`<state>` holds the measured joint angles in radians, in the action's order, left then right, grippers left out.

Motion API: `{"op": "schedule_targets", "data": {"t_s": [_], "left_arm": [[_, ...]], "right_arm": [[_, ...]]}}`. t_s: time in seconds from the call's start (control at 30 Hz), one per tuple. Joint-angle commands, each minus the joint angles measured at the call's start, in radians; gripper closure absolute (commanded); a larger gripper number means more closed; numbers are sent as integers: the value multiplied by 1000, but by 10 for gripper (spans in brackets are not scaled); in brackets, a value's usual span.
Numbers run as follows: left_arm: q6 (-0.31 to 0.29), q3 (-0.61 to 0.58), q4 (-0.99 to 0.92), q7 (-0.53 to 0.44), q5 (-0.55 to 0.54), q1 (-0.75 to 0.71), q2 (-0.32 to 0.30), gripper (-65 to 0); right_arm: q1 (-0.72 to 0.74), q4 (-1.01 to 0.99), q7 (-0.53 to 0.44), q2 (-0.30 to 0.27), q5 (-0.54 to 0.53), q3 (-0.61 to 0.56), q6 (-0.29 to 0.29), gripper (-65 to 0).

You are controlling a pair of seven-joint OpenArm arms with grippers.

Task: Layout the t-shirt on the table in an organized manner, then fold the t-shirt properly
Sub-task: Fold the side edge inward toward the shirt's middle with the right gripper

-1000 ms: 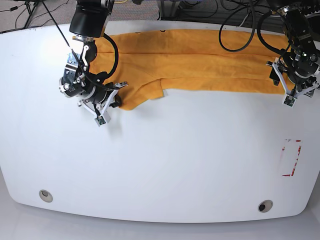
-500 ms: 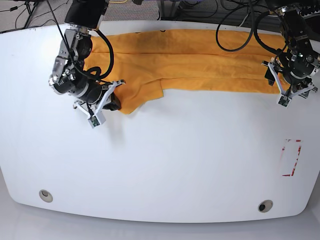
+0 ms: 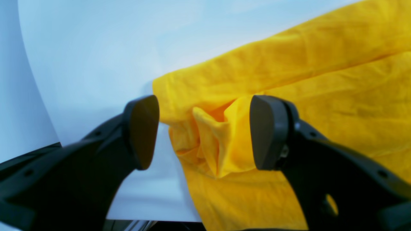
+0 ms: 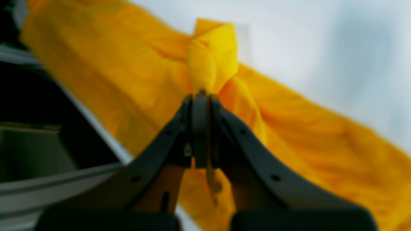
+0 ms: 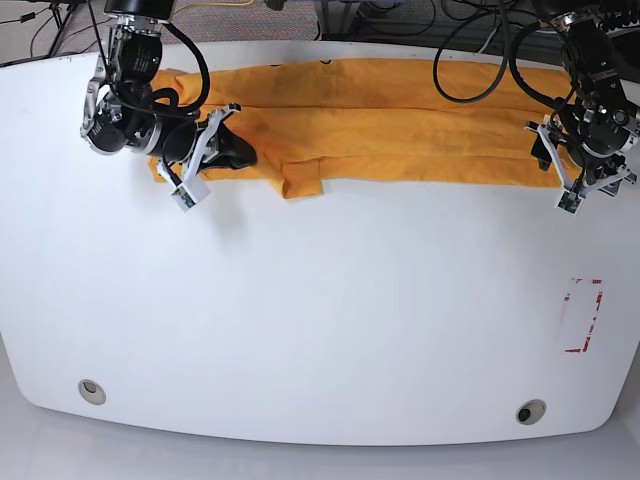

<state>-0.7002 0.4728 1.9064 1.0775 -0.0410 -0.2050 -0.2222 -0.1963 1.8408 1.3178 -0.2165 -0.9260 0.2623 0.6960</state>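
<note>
My right gripper needs to open, as it is pinching a bunched fold by the t-shirt's far edge, then take the cloth closer to its near edge (image 5: 265,84) and move it farther out.
The orange-yellow t-shirt (image 5: 400,115) lies as a long band along the far edge of the white table (image 5: 320,300). My right gripper (image 5: 235,152), at the left of the base view, is shut on a bunched fold of the t-shirt (image 4: 289,128); the right wrist view shows the cloth pinched at the gripper's tips (image 4: 200,93). At the shirt's right end, my left gripper (image 5: 545,155) is open. In the left wrist view, a crumpled edge of the t-shirt (image 3: 321,80) sits between that gripper's (image 3: 205,131) spread pads (image 3: 143,131), unpinched.
A red-taped rectangle (image 5: 583,315) marks the table near its right edge. Two round grey grommet holes (image 5: 92,391) (image 5: 531,411) sit near the front edge. Cables and dark equipment (image 5: 470,25) lie beyond the far edge.
My right gripper has lifted its fold of the shirt up and slightly to the right, toward the far edge. The flap that hung forward now lies closer to the band. The left gripper barely moved.
</note>
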Motion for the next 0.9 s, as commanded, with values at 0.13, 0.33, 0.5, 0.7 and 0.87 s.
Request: {"op": "schedule_targets", "data": {"t_s": [0.13, 0.33, 0.5, 0.7, 0.87], "left_arm": [[2, 5, 14, -9, 2, 5, -13, -403], [2, 4, 14, -9, 2, 5, -13, -403], [2, 4, 14, -9, 2, 3, -13, -403], [2, 4, 14, -9, -3, -14, -13, -403], [2, -10, 14, -9, -3, -21, -12, -403]], "right_arm": [[-33, 21, -16, -111, -195, -122, 2, -2], [-48, 18, -14, -134, -227, -169, 2, -116], [-55, 13, -11, -160, -232, -173, 2, -401], [-73, 15, -11, -180, -232, -166, 2, -434], [-73, 12, -34, -174, -215, -123, 2, -344]]}}
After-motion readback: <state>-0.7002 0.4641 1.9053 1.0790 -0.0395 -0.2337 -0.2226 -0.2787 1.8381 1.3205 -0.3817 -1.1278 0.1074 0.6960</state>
